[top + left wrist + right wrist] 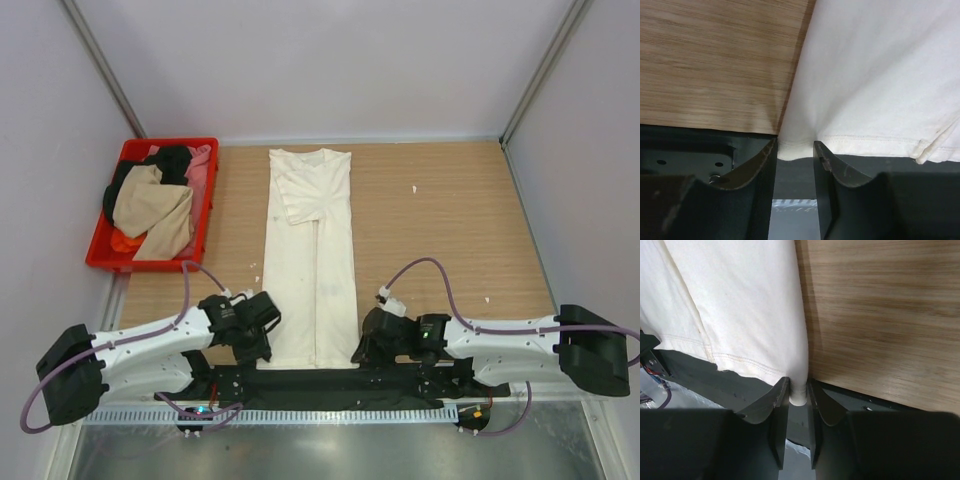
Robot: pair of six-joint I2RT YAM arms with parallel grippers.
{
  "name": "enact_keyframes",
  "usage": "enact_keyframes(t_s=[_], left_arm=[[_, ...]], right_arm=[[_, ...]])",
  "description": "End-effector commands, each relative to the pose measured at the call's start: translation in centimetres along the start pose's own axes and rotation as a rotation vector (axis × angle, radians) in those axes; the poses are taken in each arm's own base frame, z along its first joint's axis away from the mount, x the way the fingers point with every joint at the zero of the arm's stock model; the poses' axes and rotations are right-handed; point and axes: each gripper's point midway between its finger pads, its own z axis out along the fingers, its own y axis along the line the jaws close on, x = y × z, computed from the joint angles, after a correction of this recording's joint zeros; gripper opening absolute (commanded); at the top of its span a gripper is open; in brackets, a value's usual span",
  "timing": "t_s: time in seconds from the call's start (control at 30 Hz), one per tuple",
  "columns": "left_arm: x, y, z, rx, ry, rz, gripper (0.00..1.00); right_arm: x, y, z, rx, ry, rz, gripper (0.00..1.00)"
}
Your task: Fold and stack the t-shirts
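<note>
The left gripper's fingers stand apart around the t-shirt's hem corner, so the robot should set them again and pinch that hem corner [790, 146] before both grippers carry the hem toward the collar.
A cream t-shirt [310, 260] lies on the wooden table as a long narrow strip, collar end far, hem at the near edge. My left gripper [262, 345] is at its near left corner. In the left wrist view the jaws [795, 147] stand apart with the hem corner [796, 150] between the fingertips. My right gripper [365, 348] is at the near right corner. In the right wrist view it [799, 385] is still a little open, with the shirt's corner between its fingertips. Tan [150, 205], black [172, 160], pink [202, 165] and orange [122, 242] shirts lie heaped in a crate.
The red plastic crate [100, 258] stands at the far left by the wall. White walls close in the table on three sides. A black base bar [320, 382] runs along the near edge under the shirt's hem.
</note>
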Motion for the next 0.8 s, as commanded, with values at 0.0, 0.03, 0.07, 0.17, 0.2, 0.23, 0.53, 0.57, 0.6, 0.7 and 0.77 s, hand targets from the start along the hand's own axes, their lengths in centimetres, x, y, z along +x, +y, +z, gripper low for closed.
enact_keyframes(t_s=[0.0,0.03,0.07,0.17,0.2,0.23,0.53,0.57,0.6,0.7,0.77], left_arm=[[-0.7,-0.8,-0.8,0.029,-0.043,-0.038,0.35],[-0.7,-0.9,-0.8,0.035,-0.044,-0.038,0.33],[-0.7,-1.0,-0.9,0.041,-0.046,-0.042,0.30],[-0.7,-1.1,-1.1,0.054,-0.047,-0.050,0.21],[-0.7,-1.2,-1.1,0.056,-0.045,-0.050,0.19],[-0.6,-1.2,-1.2,0.058,-0.044,-0.052,0.14],[-0.6,0.3,-1.9,-0.032,-0.076,-0.014,0.43],[-0.7,0.0,-2.1,-0.029,-0.078,-0.014,0.43],[-0.5,-0.2,-2.2,-0.022,-0.077,-0.008,0.43],[-0.2,-0.8,-1.6,0.008,-0.066,-0.026,0.40],[0.2,-1.1,-1.3,0.024,-0.059,-0.033,0.36]], right_arm=[[0.0,0.0,0.1,0.008,-0.022,0.010,0.26],[-0.1,-0.1,0.1,0.013,-0.023,0.012,0.24],[0.0,0.0,0.0,0.013,-0.023,0.010,0.23],[-0.1,0.0,-0.1,0.021,-0.029,0.005,0.20],[0.0,0.1,-0.2,0.019,-0.030,0.003,0.18],[-0.1,0.0,-0.2,0.022,-0.034,0.003,0.15],[0.1,0.5,-0.6,0.010,-0.036,0.004,0.14],[0.2,0.7,-0.6,0.005,-0.035,0.005,0.16],[0.2,0.5,-0.6,0.009,-0.035,0.003,0.17],[0.2,0.8,-0.7,0.002,-0.039,0.001,0.17],[0.3,0.9,-0.7,0.001,-0.034,-0.003,0.17]])
